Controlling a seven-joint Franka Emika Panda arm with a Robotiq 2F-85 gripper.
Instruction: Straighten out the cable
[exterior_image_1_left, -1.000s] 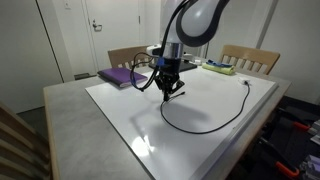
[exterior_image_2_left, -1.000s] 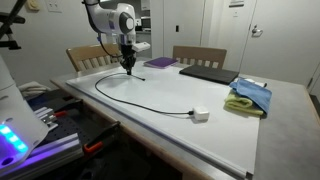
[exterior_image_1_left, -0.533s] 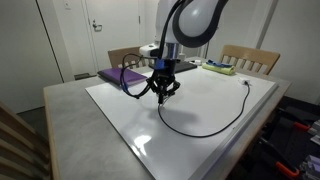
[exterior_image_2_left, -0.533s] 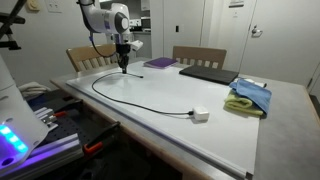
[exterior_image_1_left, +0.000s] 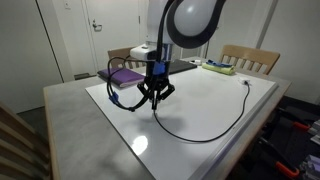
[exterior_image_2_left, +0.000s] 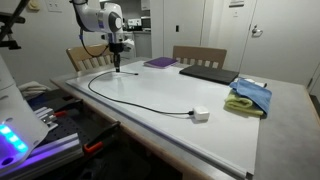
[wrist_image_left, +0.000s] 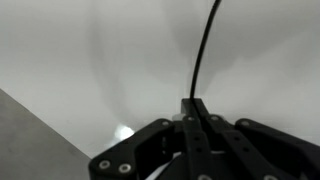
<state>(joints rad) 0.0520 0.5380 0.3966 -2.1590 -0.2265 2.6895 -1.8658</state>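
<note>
I will have my gripper let go of the end of the black cable on the bare grey table top beside the white board (exterior_image_1_left: 93, 149). The cable's end is held just above the board now.
A thin black cable (exterior_image_1_left: 205, 133) lies in a curve on the white table top (exterior_image_1_left: 230, 105). In an exterior view it ends at a small plug (exterior_image_1_left: 245, 84); in an exterior view (exterior_image_2_left: 140, 100) it runs to a white adapter block (exterior_image_2_left: 200, 115). My gripper (exterior_image_1_left: 154, 102) is shut on the cable's end and holds it just above the board. It also shows left of centre in an exterior view (exterior_image_2_left: 117, 70). In the wrist view the closed fingers (wrist_image_left: 196, 112) pinch the cable (wrist_image_left: 203, 50), which runs away upward.
A purple book (exterior_image_1_left: 125, 76) and a dark laptop (exterior_image_2_left: 205, 73) lie at the back. A blue and yellow cloth (exterior_image_2_left: 250, 97) sits to one side. Wooden chairs (exterior_image_1_left: 250, 58) stand behind the table. The board's edge (wrist_image_left: 40, 125) shows in the wrist view.
My gripper has moved sideways across the board toward its edge, dragging the cable end with it. The cable's curve has opened out and lengthened.
</note>
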